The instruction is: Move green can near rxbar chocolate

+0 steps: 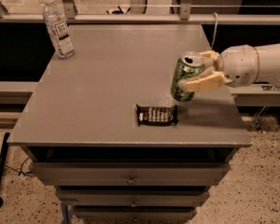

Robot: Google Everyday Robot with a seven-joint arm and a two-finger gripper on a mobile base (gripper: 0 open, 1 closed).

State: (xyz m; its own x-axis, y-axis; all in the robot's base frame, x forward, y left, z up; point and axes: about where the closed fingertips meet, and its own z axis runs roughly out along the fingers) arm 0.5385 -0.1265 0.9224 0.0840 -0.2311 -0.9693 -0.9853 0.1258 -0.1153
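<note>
Next, my gripper sets the green can, which hangs just above the table, on the grey table (pixel 181 106) beside the rxbar chocolate's end nearest my arm.
The green can (pixel 185 76), with a silver top and pull tab, is tilted slightly and held in my gripper (pixel 201 72), which comes in from the right on a white arm. The gripper's tan fingers (pixel 203 83) are shut around the can's sides. The can hangs just above the grey table (pixel 107 87), its base close to the surface. The rxbar chocolate (pixel 156 115), a dark flat wrapper with white lettering, lies flat near the table's front edge, just below and left of the can.
A clear plastic water bottle (pixel 57 26) stands upright at the table's far left corner. Drawers (pixel 130 177) sit under the tabletop. A railing (pixel 130 6) runs behind the table. The table's right edge is under my arm.
</note>
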